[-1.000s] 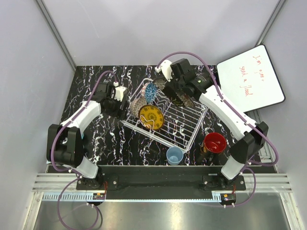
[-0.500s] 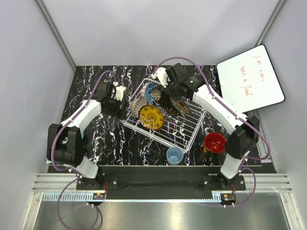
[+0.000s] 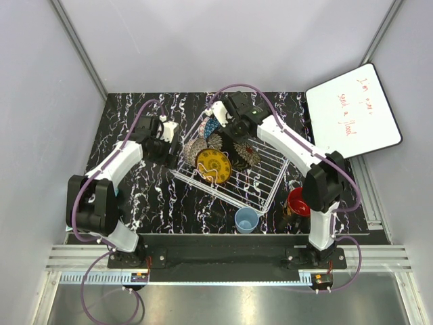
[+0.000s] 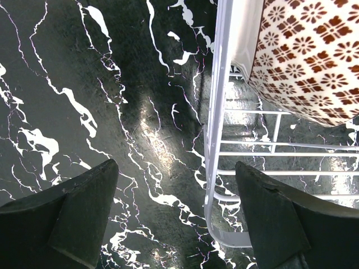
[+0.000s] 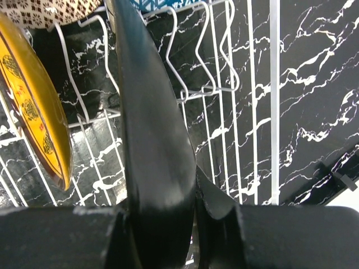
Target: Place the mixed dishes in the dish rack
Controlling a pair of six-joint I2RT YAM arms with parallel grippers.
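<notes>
I will let go of the dark square floral plate with my right gripper in the rack [image 3: 218,141] [image 5: 133,64] between the yellow plate and the blue bowl.
The dish rack [image 3: 260,177] sits at mid-table, with a yellow plate [image 3: 213,164], a beige bowl [image 3: 194,150] and a blue bowl [image 3: 212,127] standing in its left end. My right gripper [image 3: 237,135] hovers over the rack, shut on the dark square floral plate [image 3: 247,157]. In the right wrist view that plate [image 5: 151,140] stands edge-on between the fingers, above the rack wires [image 5: 224,84] and beside the yellow plate [image 5: 33,123]. My left gripper [image 4: 176,168] is open and empty, straddling the rack rim [image 4: 216,112] by the beige bowl [image 4: 303,56].
A light blue cup [image 3: 246,219] stands on the table in front of the rack. A dark mug [image 3: 298,203] with a red inside sits to its right, partly behind my right arm. A white board [image 3: 352,112] with red writing lies at the back right.
My right arm has moved down, lowering the dark plate over the rack. The left arm has stayed in place.
</notes>
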